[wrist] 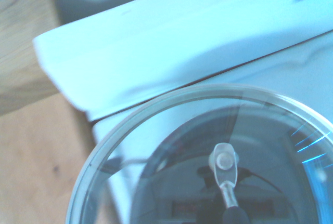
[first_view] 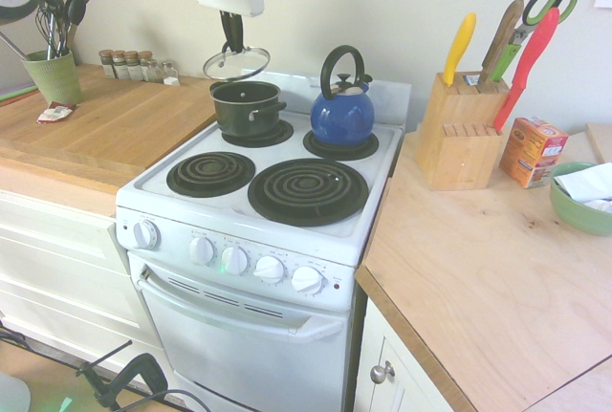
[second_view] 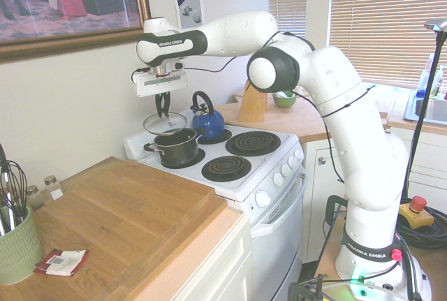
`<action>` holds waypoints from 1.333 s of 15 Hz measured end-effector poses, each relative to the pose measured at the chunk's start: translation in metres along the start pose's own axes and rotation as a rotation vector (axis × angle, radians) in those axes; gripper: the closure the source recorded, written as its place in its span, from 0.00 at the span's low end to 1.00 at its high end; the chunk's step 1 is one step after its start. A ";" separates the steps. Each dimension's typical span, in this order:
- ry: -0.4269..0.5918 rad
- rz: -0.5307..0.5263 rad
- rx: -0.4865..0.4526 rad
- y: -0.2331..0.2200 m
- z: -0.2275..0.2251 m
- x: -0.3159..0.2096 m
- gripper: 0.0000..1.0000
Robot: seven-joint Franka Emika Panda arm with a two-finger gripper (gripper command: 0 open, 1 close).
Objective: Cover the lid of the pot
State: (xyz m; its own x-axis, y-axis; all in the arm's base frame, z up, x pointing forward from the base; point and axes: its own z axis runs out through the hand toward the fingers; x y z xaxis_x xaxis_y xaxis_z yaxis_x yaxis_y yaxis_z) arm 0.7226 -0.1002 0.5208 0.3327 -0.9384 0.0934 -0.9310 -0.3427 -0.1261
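Note:
Next, my gripper lets go of the glass lid on the open rim of the pot [second_view: 176, 135] [wrist: 239, 211], close beside the blue kettle.
The pot [first_view: 247, 108], a small dark saucepan with a short side handle, stands open on the stove's back left burner, and it also shows in the second exterior view [second_view: 174, 147]. The round clear glass lid [first_view: 236, 63] hangs a little above the pot's rim, slightly tilted and a bit toward the back wall. My gripper [first_view: 231, 46] points straight down and is shut on the lid's centre knob. From the other side the lid [second_view: 165, 123] hangs under the gripper [second_view: 163, 111]. The wrist view is filled in its lower right part by the lid's glass [wrist: 171, 146], with the dark pot showing through it.
A blue kettle [first_view: 342, 111] sits on the back right burner, close beside the pot. The two front burners [first_view: 307, 189] are bare. Spice jars [first_view: 134, 64] and a green utensil cup [first_view: 54, 75] stand on the left wooden counter. A knife block [first_view: 457, 130] stands on the right.

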 end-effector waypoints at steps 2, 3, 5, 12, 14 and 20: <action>-0.002 0.009 -0.008 0.003 0.005 0.006 1.00; -0.005 0.012 -0.012 0.005 0.008 0.008 1.00; -0.012 0.018 -0.028 0.009 0.018 0.012 1.00; -0.029 0.015 -0.052 0.013 0.051 0.007 1.00; -0.031 0.013 -0.055 0.014 0.055 0.005 1.00; -0.031 0.016 -0.053 0.013 0.062 0.006 0.00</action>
State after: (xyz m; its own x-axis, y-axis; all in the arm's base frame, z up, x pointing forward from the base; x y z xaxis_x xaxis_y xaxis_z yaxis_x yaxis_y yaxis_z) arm 0.7216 -0.1132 0.4585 0.3218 -0.9448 0.0616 -0.9424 -0.3259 -0.0750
